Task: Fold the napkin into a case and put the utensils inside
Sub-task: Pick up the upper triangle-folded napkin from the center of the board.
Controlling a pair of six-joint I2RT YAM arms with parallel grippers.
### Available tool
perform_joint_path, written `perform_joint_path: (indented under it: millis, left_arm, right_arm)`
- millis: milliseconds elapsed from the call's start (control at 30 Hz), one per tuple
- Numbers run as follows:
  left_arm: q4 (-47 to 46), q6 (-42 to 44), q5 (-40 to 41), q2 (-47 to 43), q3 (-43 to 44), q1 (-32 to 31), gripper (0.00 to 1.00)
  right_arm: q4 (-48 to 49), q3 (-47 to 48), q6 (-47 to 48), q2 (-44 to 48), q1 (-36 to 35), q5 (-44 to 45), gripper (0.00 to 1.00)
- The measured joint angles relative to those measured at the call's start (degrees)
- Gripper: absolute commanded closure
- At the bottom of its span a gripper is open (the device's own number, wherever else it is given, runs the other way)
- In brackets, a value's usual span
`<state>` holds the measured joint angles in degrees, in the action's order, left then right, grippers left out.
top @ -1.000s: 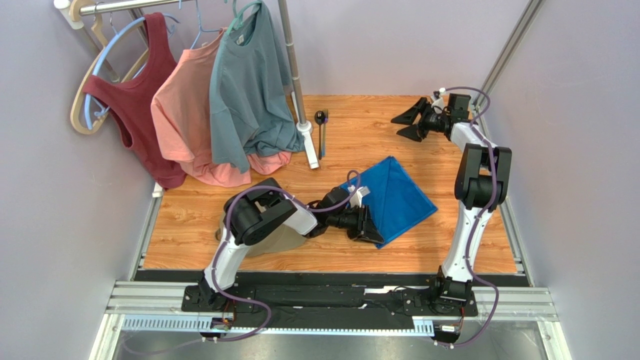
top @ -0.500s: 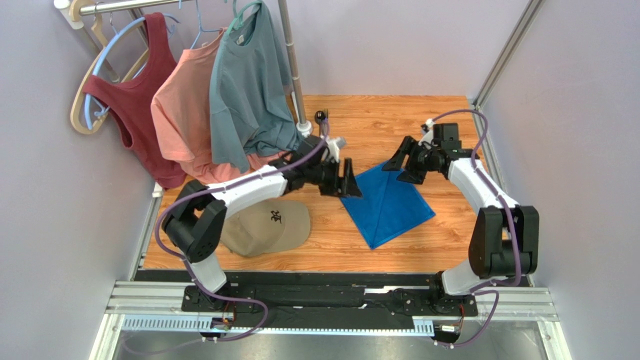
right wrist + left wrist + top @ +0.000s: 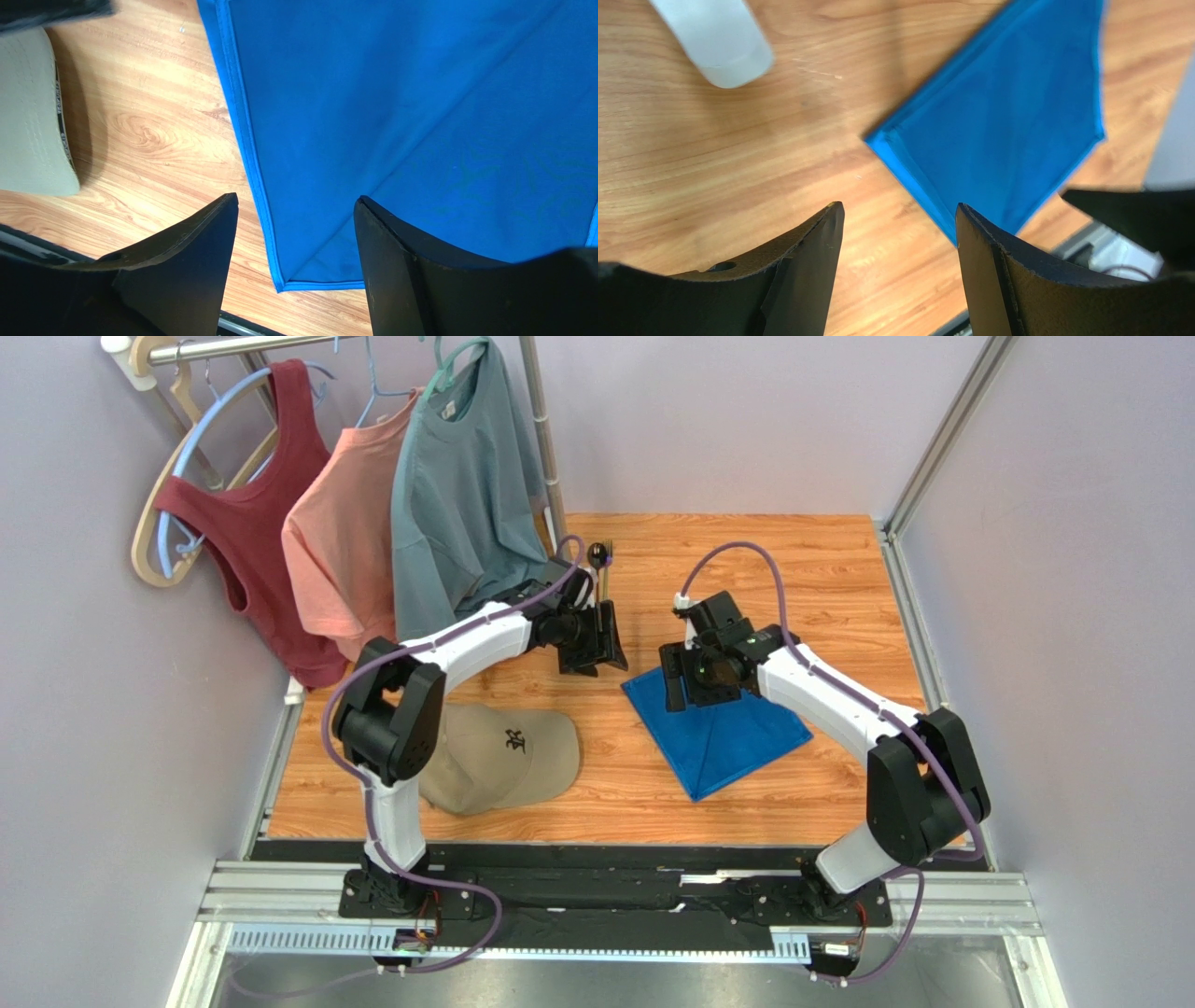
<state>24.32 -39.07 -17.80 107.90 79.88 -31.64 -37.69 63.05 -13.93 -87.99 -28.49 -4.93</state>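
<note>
Next, I close my right gripper on the near corner (image 3: 694,798) (image 3: 281,288) of the blue napkin, which is the corner closest to the front edge of the table.
The blue napkin (image 3: 730,735) lies folded flat on the wooden table, with a diagonal crease showing (image 3: 421,126). My right gripper (image 3: 678,689) hovers over its left part, open, with cloth and bare wood between the fingertips (image 3: 295,199). My left gripper (image 3: 601,653) is open just beyond the napkin's far-left corner (image 3: 1011,126), holding nothing (image 3: 899,208). The utensils (image 3: 601,564) lie beside the rack foot right behind the left gripper. Only the dark spoon bowl and upper handles show.
A tan cap (image 3: 505,756) sits at the near left (image 3: 31,119). A clothes rack with three hanging shirts (image 3: 463,490) stands at the back left, its white foot (image 3: 724,42) close to the left gripper. Grey walls enclose the table.
The left arm swung from the napkin's near-left edge back toward the utensils, its jaws opening. The right arm came from the back right corner to over the napkin's left part.
</note>
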Motion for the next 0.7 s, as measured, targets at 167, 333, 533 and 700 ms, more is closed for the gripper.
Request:
perform_joint_path:
  millis: [167, 333, 533, 700]
  left_arm:
    - [4.90, -2.97, 6.38, 5.38, 2.97, -1.51, 0.33]
    - [8.33, -6.34, 11.19, 9.03, 7.34, -5.14, 0.33]
    - [9.49, -10.91, 14.49, 11.58, 9.86, -8.31, 0.37]
    - [12.83, -15.85, 17.05, 14.71, 13.33, -8.48, 0.41]
  right_arm:
    - [-0.24, -1.90, -0.15, 0.02, -3.41, 3.72, 0.36]
    - [-1.07, -5.68, -0.94, 0.79, -3.67, 5.62, 0.36]
    - [-1.49, -9.01, -1.70, 5.70, -4.07, 6.51, 0.36]
    - [-0.98, -9.73, -1.79, 7.10, -4.37, 6.45, 0.37]
